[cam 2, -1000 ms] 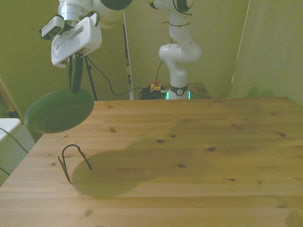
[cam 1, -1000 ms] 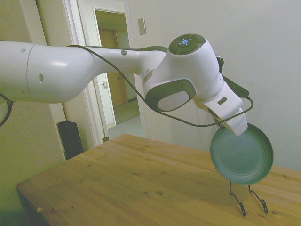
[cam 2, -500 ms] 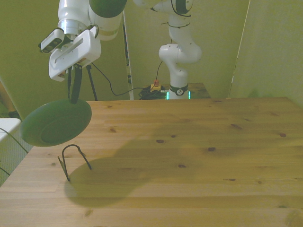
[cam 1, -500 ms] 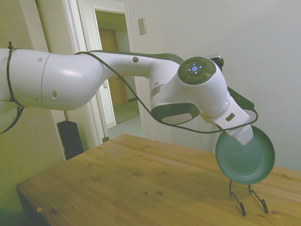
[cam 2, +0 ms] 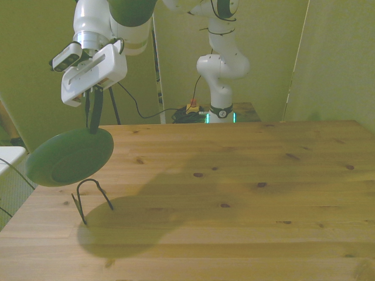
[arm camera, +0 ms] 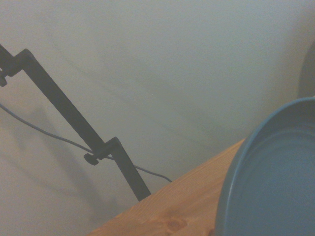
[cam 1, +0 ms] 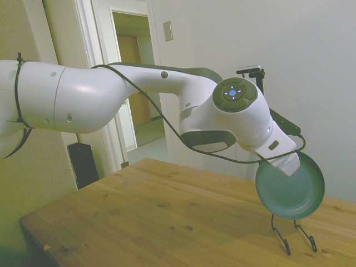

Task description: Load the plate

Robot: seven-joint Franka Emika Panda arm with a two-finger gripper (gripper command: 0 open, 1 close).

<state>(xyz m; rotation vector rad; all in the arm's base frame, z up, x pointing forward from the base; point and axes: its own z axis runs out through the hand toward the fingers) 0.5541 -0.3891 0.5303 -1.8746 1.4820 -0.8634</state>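
Observation:
My gripper is going to let go of the plate in the black wire rack (cam 2: pixel 82 181), so it leans back against the rack's wire loop.
The plate (cam 2: pixel 69 157) is round and dark green, and it hangs tilted in the air by its upper rim. My gripper (cam 2: pixel 92 125) is shut on that rim, with its dark fingers (cam 2: pixel 95 105) pointing down from the white hand. In the side view the plate (cam 1: pixel 290 189) shows its paler inner face just under the hand. Its lower edge hovers right above a black wire rack (cam 1: pixel 293 232), which stands on the table near the front view's left edge (cam 2: pixel 92 198). The wrist view shows part of the plate (arm camera: pixel 275 182) close up and blurred.
The wooden table (cam 2: pixel 234 193) stretches wide toward the front view's right. The rack stands close to the table's edge (cam 2: pixel 32 202). A wall rises just past that side, and a white object (cam 2: pixel 8 159) sits off the table beyond that edge.
The arm has carried the plate a little lower and closer to the wire rack. In the front view the plate slid down and slightly left, and its shadow shifted left.

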